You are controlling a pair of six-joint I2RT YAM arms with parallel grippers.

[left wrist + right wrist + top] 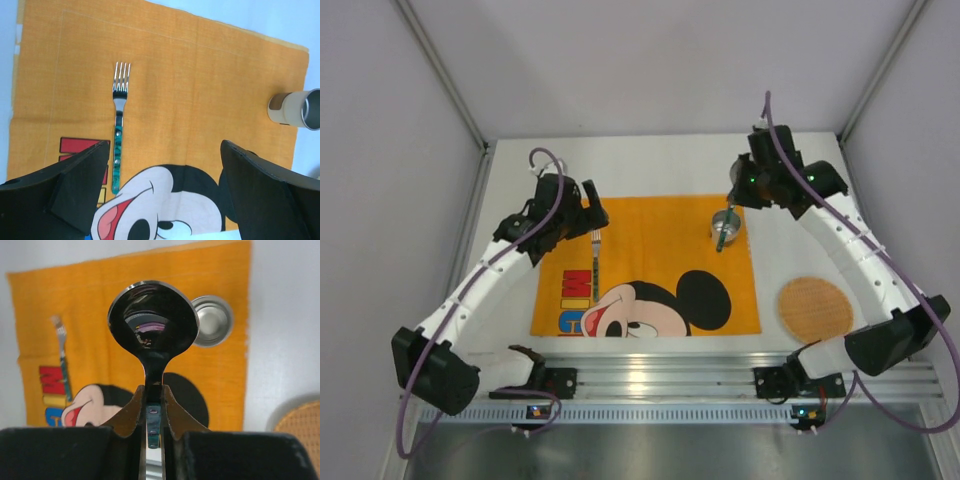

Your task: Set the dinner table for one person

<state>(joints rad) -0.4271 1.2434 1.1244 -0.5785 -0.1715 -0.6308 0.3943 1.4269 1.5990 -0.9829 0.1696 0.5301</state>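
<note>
Next, my right gripper puts the spoon down on the orange mat [689, 259] [176, 351] beside the cup, with the spoon's handle over Mickey's black ear. The spoon is now held above the mat.
The white dinner table [650, 160] carries an orange Mickey Mouse mat [650, 235]. A fork [594, 262] with a green handle lies lengthwise on the mat's left side, also in the left wrist view as the fork [118, 125]. My left gripper [164, 150] hovers open above the mat, just right of the fork handle, with nothing between its fingers. My right gripper [154, 390] is shut on the neck of a spoon [152, 320], whose bowl sticks out past the fingertips, above the mat's far right part. A small metal-lined cup [725, 222] stands at that corner.
A round woven coaster [814, 308] lies on the table right of the mat. The ribbed aluminium rail [660, 375] runs along the near edge, where both arm bases are bolted. Grey walls close in the table on three sides.
</note>
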